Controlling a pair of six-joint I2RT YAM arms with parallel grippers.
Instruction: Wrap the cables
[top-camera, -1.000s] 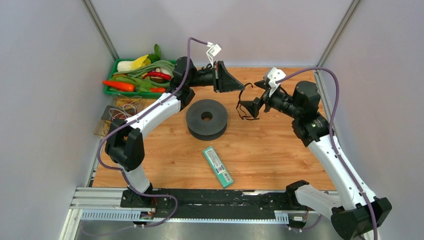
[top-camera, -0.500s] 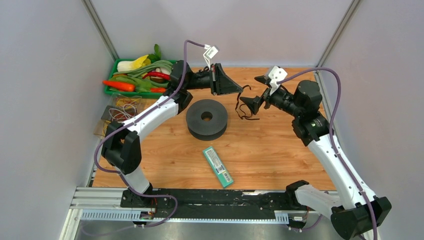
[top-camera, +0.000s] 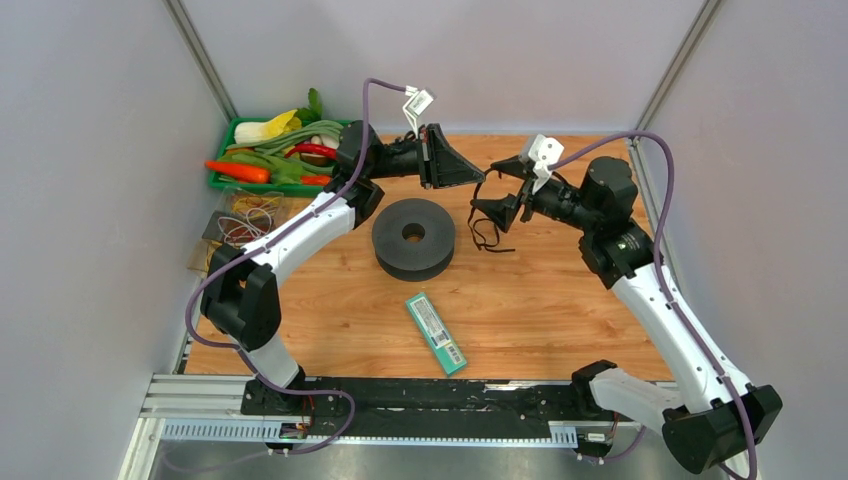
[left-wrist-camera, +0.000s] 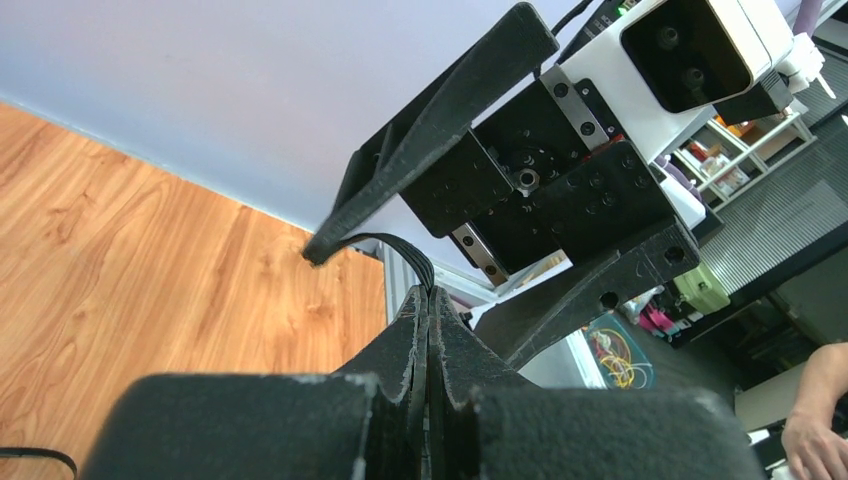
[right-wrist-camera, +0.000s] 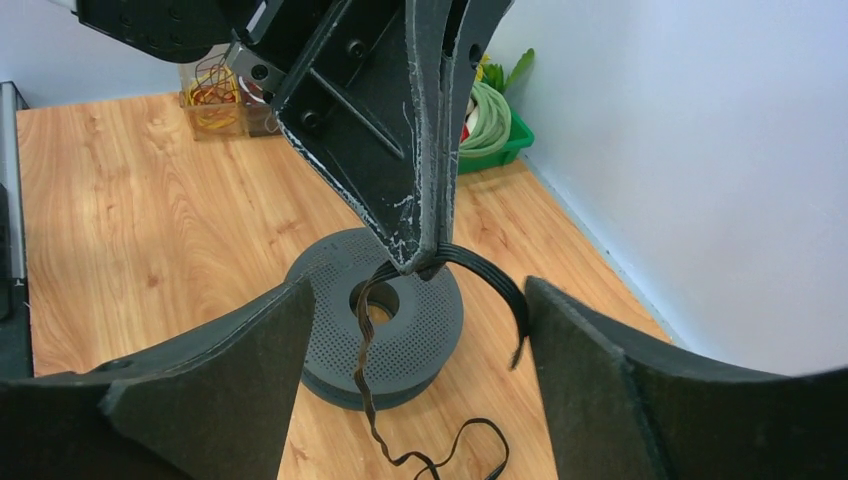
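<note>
The cables' short end curls against my right gripper's finger, so my right gripper will back away, turn and grab the short end where it sticks out of my left gripper's fingers.
The cables (top-camera: 485, 235) are thin black strands, pinched at my left gripper (top-camera: 482, 181), which is shut on them above the table's far middle. One end curls short (right-wrist-camera: 508, 292); the longer part hangs wavy to the wood (right-wrist-camera: 366, 392). My right gripper (top-camera: 498, 188) faces the left one, open, its fingers (right-wrist-camera: 215, 390) on either side of the left gripper's tips (right-wrist-camera: 426, 262) and one of them touching the cables' short end. In the left wrist view the cables (left-wrist-camera: 416, 262) come out of my shut left gripper (left-wrist-camera: 428, 300). The dark grey spool (top-camera: 413, 238) lies flat below and to the left.
A green flat box (top-camera: 436, 333) lies on the wood in front of the spool. A green tray of vegetables (top-camera: 270, 155) sits at the far left, with a tangle of yellowish wires (top-camera: 240, 225) in front of it. Grey walls close three sides.
My right gripper has moved left and up until its open fingers straddle the left gripper's tips, and they have narrowed slightly. The left gripper keeps its hold on the cables.
</note>
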